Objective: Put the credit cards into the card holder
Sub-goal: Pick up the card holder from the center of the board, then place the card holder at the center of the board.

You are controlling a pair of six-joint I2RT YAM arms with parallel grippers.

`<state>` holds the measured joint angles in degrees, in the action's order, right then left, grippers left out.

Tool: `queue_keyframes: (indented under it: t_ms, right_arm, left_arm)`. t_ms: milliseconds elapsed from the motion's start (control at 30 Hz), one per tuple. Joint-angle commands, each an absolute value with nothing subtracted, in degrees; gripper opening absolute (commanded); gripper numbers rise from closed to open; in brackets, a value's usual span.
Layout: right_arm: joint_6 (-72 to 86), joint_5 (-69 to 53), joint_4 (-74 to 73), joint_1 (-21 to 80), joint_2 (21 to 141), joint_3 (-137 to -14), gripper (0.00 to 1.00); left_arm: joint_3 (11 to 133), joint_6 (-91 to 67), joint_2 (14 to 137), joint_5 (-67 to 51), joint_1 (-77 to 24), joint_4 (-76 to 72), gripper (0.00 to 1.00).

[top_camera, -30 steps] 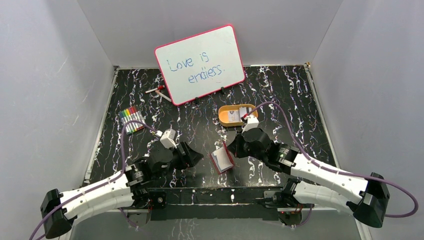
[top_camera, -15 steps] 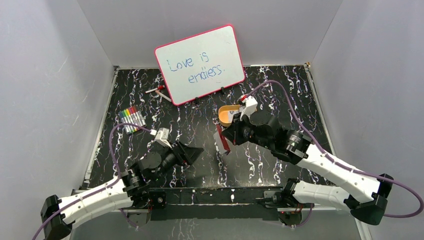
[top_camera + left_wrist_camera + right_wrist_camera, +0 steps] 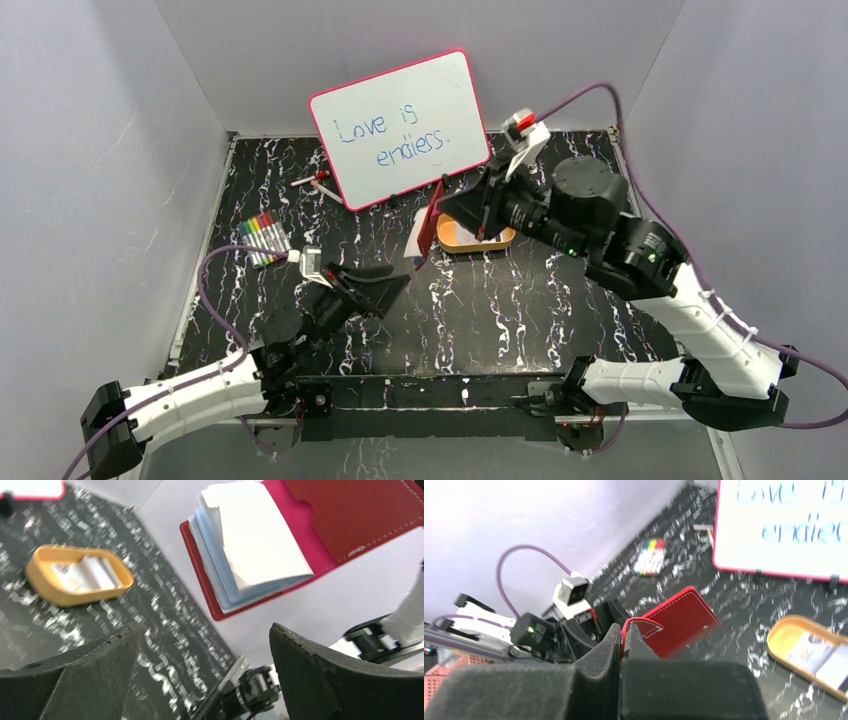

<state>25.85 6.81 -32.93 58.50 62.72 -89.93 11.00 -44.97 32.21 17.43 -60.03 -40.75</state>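
Note:
My right gripper is going to set the card holder, now held open above the table, free on the black table (image 3: pixel 459 308) just in front of the yellow-orange tray.
The dark-red card holder (image 3: pixel 430 225) hangs open in the air, its pale blue pockets (image 3: pixel 212 545) and a white page facing my left wrist camera. My right gripper (image 3: pixel 447 207) is shut on its snap tab (image 3: pixel 644 626) and holds it above the table beside the tray. The credit cards (image 3: pixel 86 575) lie in the yellow-orange oval tray (image 3: pixel 47 587); they also show in the right wrist view (image 3: pixel 819 655). In the top view my right gripper hides most of the tray (image 3: pixel 452 243). My left gripper (image 3: pixel 388 285) is open and empty, below and left of the holder, pointing up at it.
A pink-framed whiteboard (image 3: pixel 400 128) stands at the back. A pack of coloured markers (image 3: pixel 263 238) lies at the left. A loose pen (image 3: pixel 315 182) lies by the whiteboard's left foot. Grey walls enclose the black marbled table (image 3: pixel 530 300).
My right arm has lifted the card holder off the table and carried it up and back toward the tray. My left gripper has drawn back a little and tilted upward.

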Motion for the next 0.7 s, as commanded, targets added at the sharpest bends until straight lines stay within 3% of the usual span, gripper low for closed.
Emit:
queue_keyframes:
  t_ms: [0, 233, 400, 667]
  right_arm:
    - [21.85, 5.01, -35.2, 58.25, 65.9, -102.32, 0.0]
    - [19.17, 2.3, -38.5, 58.25, 70.82, -114.55, 0.0]
    - [18.79, 3.71, -36.41, 58.23, 68.92, -109.14, 0.0]
    - [22.53, -2.61, -22.6, 58.26, 66.67, -84.94, 0.0]
  left_arm:
    - [18.12, -41.27, 35.2, 15.93, -60.13, -52.94, 0.97]
    - [21.75, -50.03, 42.68, 12.01, -57.39, -64.2, 0.98]
    - [18.86, -55.75, 40.77, 11.15, -50.94, -64.03, 0.94]
    - [21.38, -50.08, 12.79, 28.06, -50.18, -16.92, 0.93]
